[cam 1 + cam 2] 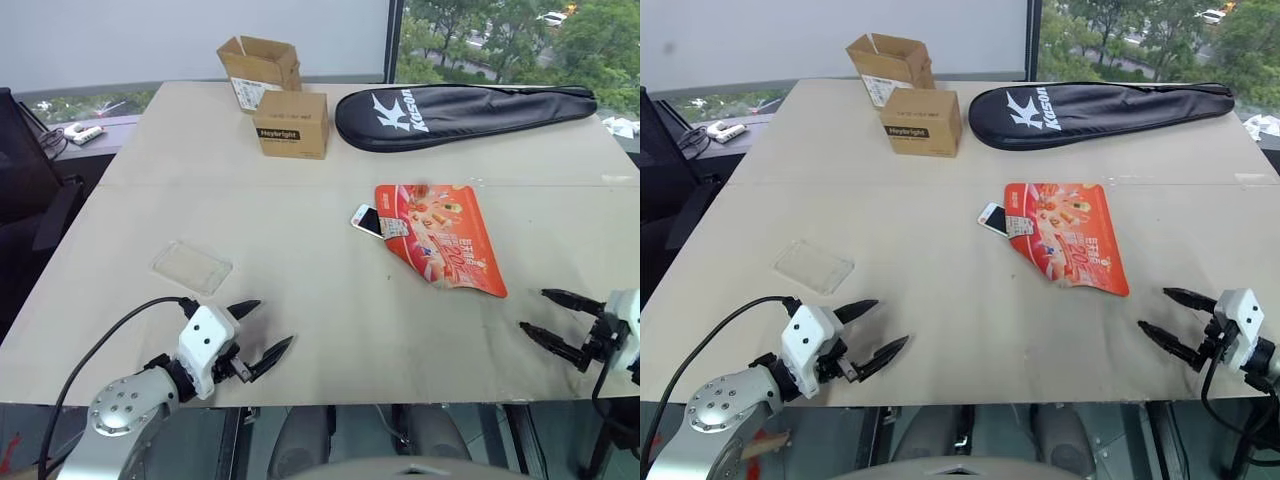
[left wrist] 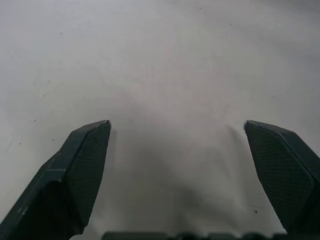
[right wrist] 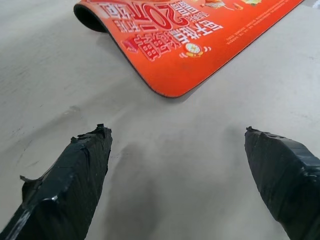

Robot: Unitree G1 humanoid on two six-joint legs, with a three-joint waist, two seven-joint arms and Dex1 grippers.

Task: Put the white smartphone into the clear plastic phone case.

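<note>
Next, my left gripper closes on the near long edge (image 1: 190,286) of the clear plastic phone case, because the white smartphone needs to go into it.
The white smartphone (image 1: 366,219) lies near the middle of the table, its right part tucked under an orange-red printed mat (image 1: 441,236). The clear plastic phone case (image 1: 192,267) rests flat on the table's left side. My left gripper (image 1: 268,328) hovers open over the near left of the table, just right of and nearer than the case, with nothing between its fingers (image 2: 85,170). My right gripper (image 1: 533,311) stands open at the near right, pointing left, a little short of the mat's near edge (image 3: 170,45). Its fingers (image 3: 75,185) are empty.
Two cardboard boxes (image 1: 289,122) (image 1: 260,66) stand at the far middle of the table. A black racket bag (image 1: 460,110) lies at the far right. The table's near edge (image 1: 400,395) runs just below both grippers. A dark object (image 1: 25,160) sits off the left side.
</note>
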